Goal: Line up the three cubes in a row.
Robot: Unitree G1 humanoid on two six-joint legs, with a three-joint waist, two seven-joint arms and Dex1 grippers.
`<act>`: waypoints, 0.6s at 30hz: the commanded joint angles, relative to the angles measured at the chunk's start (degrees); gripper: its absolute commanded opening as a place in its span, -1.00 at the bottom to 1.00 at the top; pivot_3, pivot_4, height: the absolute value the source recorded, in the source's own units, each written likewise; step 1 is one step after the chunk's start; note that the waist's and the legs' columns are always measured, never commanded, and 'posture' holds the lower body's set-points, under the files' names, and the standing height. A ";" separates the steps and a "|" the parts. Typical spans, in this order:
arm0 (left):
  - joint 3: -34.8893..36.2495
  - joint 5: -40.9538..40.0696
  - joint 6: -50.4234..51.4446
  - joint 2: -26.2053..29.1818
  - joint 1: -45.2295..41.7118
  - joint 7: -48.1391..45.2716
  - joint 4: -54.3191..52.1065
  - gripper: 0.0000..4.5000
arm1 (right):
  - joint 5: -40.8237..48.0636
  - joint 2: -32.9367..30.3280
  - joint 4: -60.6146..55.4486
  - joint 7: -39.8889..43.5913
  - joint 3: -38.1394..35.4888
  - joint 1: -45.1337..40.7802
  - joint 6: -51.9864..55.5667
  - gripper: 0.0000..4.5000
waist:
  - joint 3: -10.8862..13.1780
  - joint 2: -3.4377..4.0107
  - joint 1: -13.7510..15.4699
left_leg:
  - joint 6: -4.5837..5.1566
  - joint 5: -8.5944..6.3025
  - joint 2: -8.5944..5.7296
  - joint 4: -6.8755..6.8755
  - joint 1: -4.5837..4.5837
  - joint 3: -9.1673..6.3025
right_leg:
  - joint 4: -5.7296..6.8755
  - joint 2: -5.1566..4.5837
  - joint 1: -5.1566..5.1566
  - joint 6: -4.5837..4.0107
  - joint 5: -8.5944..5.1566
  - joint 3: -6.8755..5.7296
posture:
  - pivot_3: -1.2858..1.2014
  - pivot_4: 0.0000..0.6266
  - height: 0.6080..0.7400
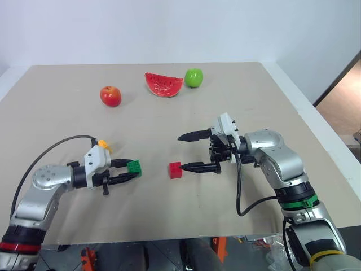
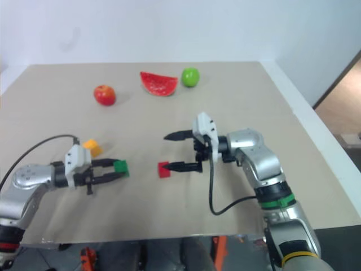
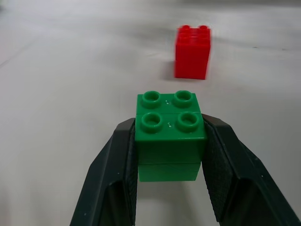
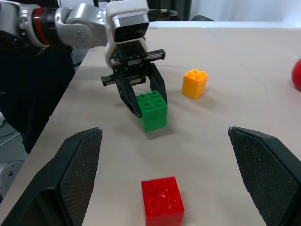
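My left gripper has a place for the green cube. I should set it down with that gripper on the bare table [image 1: 149, 174] [image 3: 182, 98] just short of the red cube.
My left gripper [image 1: 131, 171] is shut on the green cube [image 3: 170, 134], holding it by its sides, studs up, low over the table at the left. The red cube [image 1: 175, 170] stands on the table a short way to its right. The orange-yellow cube [image 2: 93, 147] sits behind my left wrist, farther back. My right gripper [image 1: 186, 151] points left with its jaws wide open and nothing between them. Its nearer fingertip [image 1: 189, 167] lies just right of the red cube. The right wrist view shows all three cubes: red [image 4: 162, 201] nearest, then green [image 4: 153, 110], then orange-yellow [image 4: 194, 83].
A red apple [image 1: 110, 96], a watermelon slice [image 1: 163, 84] and a green apple [image 1: 193, 77] lie near the far edge of the beige table [image 1: 254, 101]. Black cables loop from both wrists over the table's front part.
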 commanded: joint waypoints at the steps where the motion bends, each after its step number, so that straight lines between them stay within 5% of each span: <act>1: -1.54 -0.35 -0.70 -0.99 -3.89 -3.61 2.91 -0.42 | 0.67 -0.42 -2.43 0.48 -0.82 -0.20 -0.22 1.00 | 0.00 0.00 0.00 | 0.00 0.00 0.01 0.00 -0.05 0.00 | 0.00 0.01 -0.06 0.00 0.00 0.01 | 0.03 -0.52 1.00; 18: -6.69 2.84 -1.86 -7.87 -7.10 -4.33 5.77 -0.42 | -0.09 -1.50 -4.01 -1.04 -1.21 2.01 -0.18 1.00 | -0.01 -0.01 -0.01 | 0.01 0.00 0.00 0.16 -0.25 0.01 | 0.22 0.04 -0.34 0.00 0.02 0.07 | 0.03 -0.52 1.00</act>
